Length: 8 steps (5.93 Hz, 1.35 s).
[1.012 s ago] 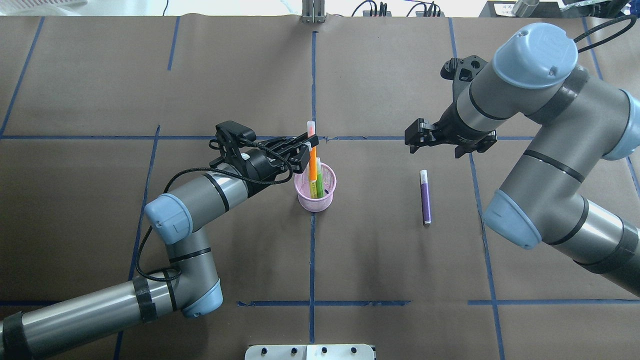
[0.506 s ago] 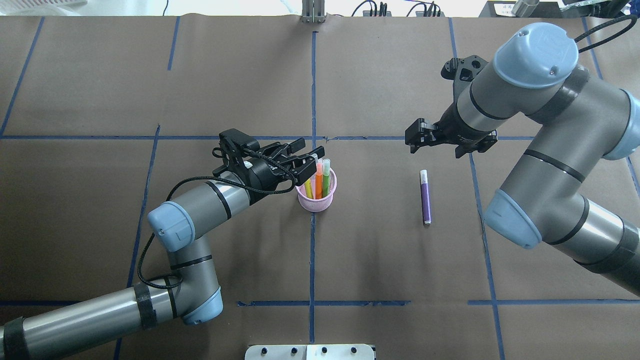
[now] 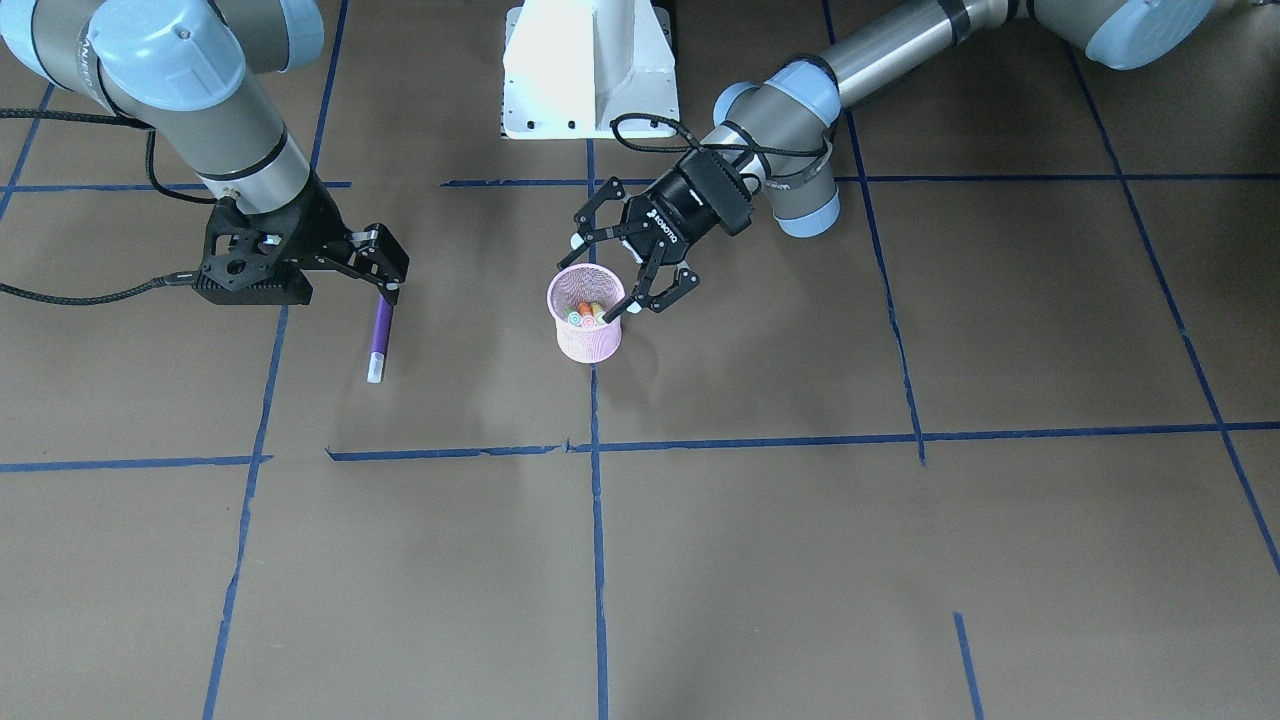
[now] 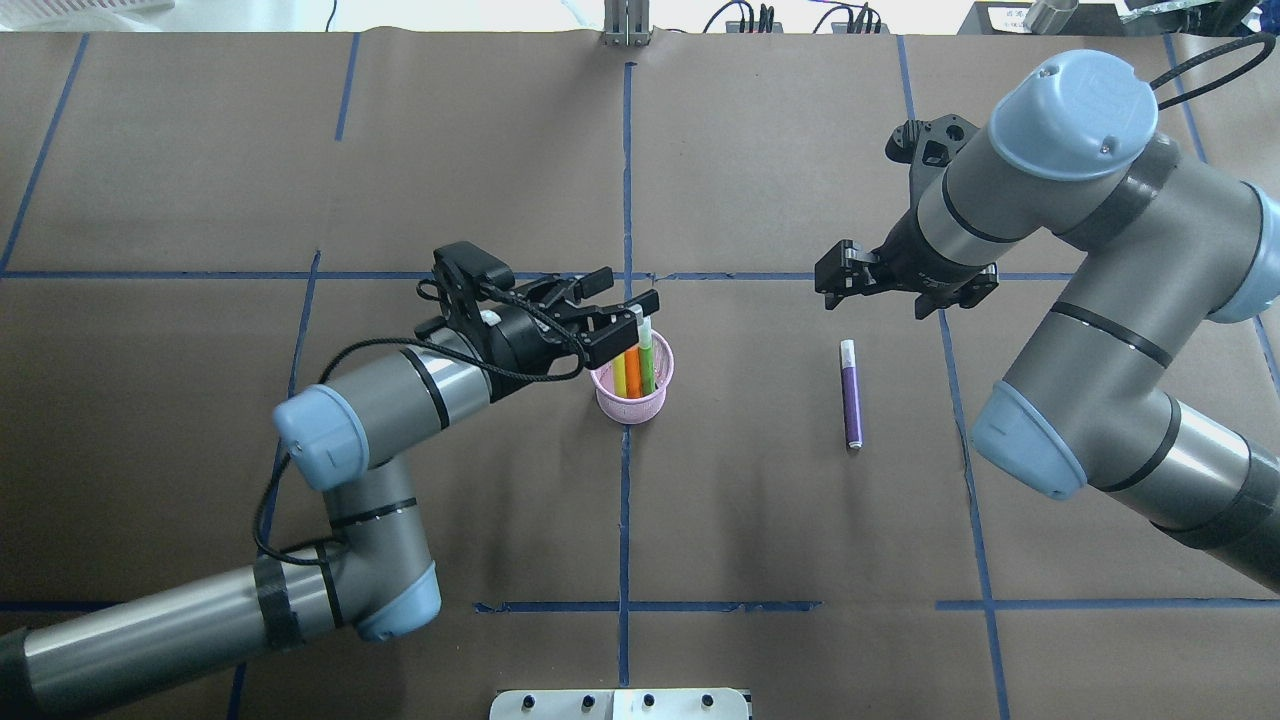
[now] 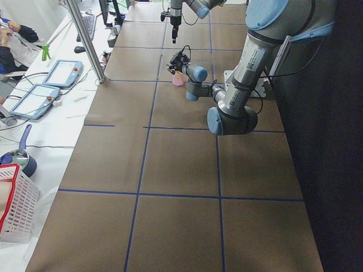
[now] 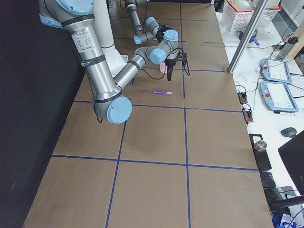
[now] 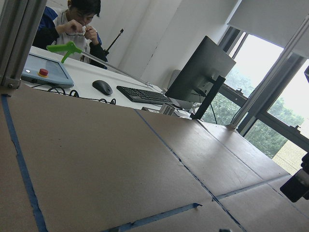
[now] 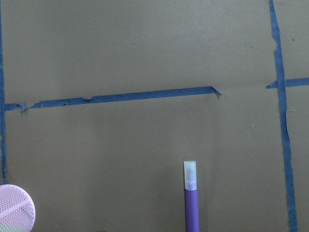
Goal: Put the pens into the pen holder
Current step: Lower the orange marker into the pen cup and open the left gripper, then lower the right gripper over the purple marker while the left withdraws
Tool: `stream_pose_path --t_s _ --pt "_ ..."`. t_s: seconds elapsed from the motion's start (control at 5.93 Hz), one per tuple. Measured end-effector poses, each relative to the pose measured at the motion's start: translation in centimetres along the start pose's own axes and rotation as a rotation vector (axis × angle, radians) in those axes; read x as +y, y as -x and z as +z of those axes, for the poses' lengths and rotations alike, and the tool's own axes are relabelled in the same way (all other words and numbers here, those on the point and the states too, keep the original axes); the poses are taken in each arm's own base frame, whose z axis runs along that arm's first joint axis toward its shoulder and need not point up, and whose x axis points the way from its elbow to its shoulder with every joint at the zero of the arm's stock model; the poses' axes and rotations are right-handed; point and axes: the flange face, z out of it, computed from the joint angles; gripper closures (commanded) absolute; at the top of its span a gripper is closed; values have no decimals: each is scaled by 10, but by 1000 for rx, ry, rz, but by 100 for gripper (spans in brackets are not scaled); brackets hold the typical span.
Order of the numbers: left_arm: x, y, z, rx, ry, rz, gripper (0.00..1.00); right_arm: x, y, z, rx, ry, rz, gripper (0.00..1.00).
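The purple pen's body (image 3: 380, 337) (image 8: 191, 203), just beside its pale cap, will be gripped by my right gripper.
The pink mesh pen holder (image 4: 632, 398) stands near the table's middle, with yellow (image 4: 619, 373), orange (image 4: 632, 366) and green (image 4: 646, 352) pens upright in it. It also shows in the front view (image 3: 586, 335). My left gripper (image 4: 627, 291) is open and empty, with its jaws spread just above the cup's rim and the pen tops. The purple pen (image 4: 851, 395) lies flat on the table to the right, its pale cap pointing away from me. My right gripper (image 4: 826, 282) hovers above and just beyond the cap end, looks open, and holds nothing. The right wrist view shows the purple pen (image 8: 191, 205) below.
The white robot base (image 3: 590, 70) stands at my edge of the table. Blue tape lines (image 4: 625, 500) cross the brown table cover. Beyond the far edge are a metal post (image 5: 85, 39), tablets (image 5: 59, 71) and a seated person (image 7: 72, 24).
My left gripper has let go of the orange pen, which dropped into the cup among the others. The gripper now stands open over the rim. The right arm has barely moved.
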Motion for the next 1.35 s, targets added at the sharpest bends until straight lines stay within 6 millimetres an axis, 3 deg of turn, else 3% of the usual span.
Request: stream_pose_path --t_s 0.34,0.67,0.84,1.18,1.35 --pt "-78 29 -9 -62 175 57 1 0 -6 24 35 27 -18 0" --pt "-171 78 -41 -166 412 28 1 -7 -5 71 20 33 -46 0" --pt "-195 105 -65 -199 458 22 1 -9 -8 94 4 33 -65 0" --pt "-201 141 -94 -235 490 79 1 -1 -11 119 11 43 -84 0" --pt "-201 146 -99 -240 493 90 1 4 -12 128 25 48 -88 0"
